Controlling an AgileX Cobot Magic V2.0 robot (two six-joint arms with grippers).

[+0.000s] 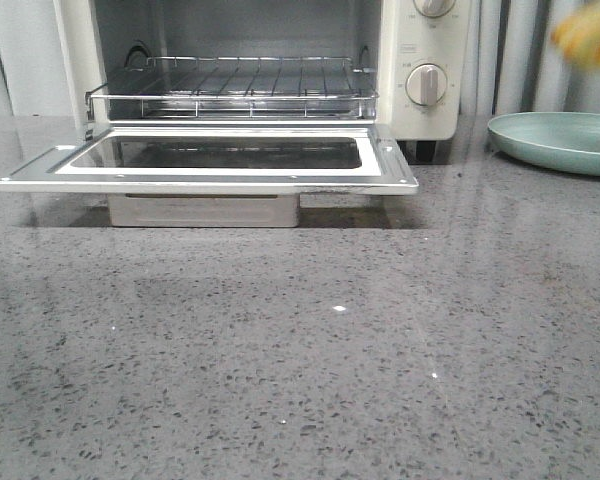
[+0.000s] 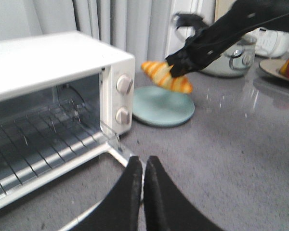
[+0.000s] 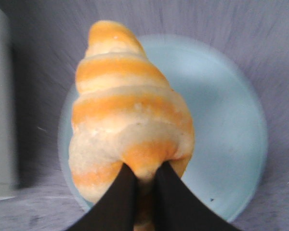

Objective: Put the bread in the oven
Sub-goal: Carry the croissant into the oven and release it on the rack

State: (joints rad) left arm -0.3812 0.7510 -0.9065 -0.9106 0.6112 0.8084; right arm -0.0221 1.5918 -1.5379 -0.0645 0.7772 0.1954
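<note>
The robot's right gripper will release the bread on the middle of the bare wire rack (image 1: pixel 257 63) inside the cream-white oven.
The cream-white oven (image 1: pixel 420 90) stands at the back left with its glass door (image 1: pixel 210 160) dropped open and the wire rack (image 1: pixel 235 88) bare; it also shows in the left wrist view (image 2: pixel 62 62). My right gripper (image 3: pixel 143 175) is shut on the bread (image 3: pixel 127 120), a golden-orange roll with pale stripes, held in the air above the pale teal plate (image 3: pixel 226 139). In the left wrist view the bread (image 2: pixel 166 77) hangs from the right arm above the plate (image 2: pixel 161 108). In the front view it is an orange blur (image 1: pixel 588 35) at the top right. My left gripper (image 2: pixel 144 161) is shut and empty over the counter by the door's right corner.
Grey speckled counter (image 1: pixel 300 350) spreads in front of the oven. The teal plate (image 1: pixel 560 140) sits right of the oven. In the left wrist view a glass-lidded appliance (image 2: pixel 231 60) and a plate of fruit (image 2: pixel 286 67) stand beyond. A curtain hangs behind.
</note>
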